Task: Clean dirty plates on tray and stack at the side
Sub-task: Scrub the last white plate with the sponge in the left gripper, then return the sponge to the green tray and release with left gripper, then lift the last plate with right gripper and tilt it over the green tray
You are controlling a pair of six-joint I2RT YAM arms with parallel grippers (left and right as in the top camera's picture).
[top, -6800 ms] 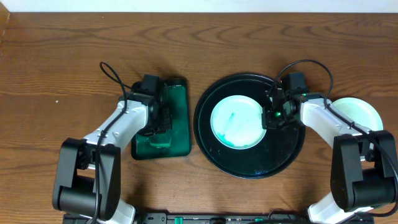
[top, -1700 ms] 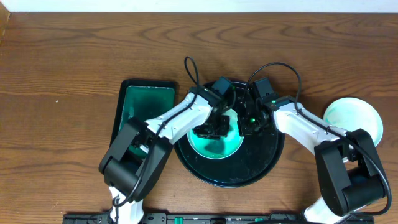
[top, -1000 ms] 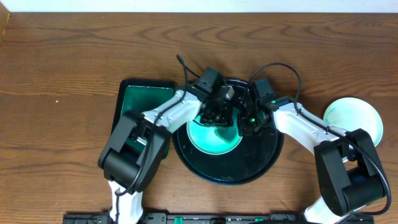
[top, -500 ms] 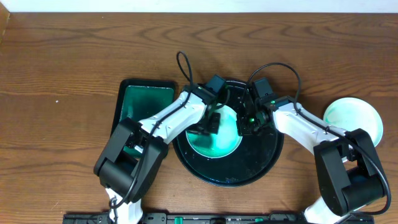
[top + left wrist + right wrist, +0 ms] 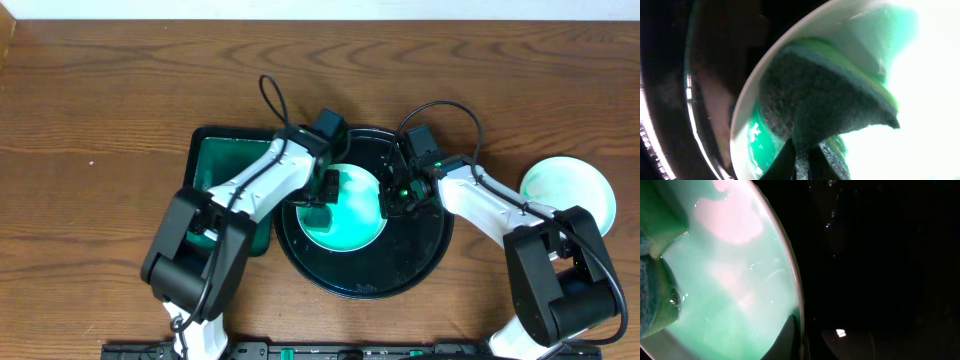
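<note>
Next, my left gripper lets go of the green sponge near the middle of the rectangular dark green tray (image 5: pixel 226 201).
A white plate (image 5: pixel 352 212) with a teal-green film lies on the large round black tray (image 5: pixel 410 265). My left gripper (image 5: pixel 322 192) is shut on a green sponge (image 5: pixel 840 100) and presses it on the plate's left part (image 5: pixel 755 140). My right gripper (image 5: pixel 393 198) is shut on the plate's right rim (image 5: pixel 796 295), one finger over the rim and one outside it. The sponge also shows at the left edge of the right wrist view (image 5: pixel 652 300). A second white plate (image 5: pixel 568 190) sits on the table at the far right, off the tray.
A rectangular dark green tray (image 5: pixel 225 170) lies just left of the black tray, partly under my left arm. Brown wooden table (image 5: pixel 100 90) all around. Cables loop above both wrists.
My left gripper with the sponge has moved back and forth over the plate and now sits at its left edge. My right gripper has stayed on the plate's right rim.
</note>
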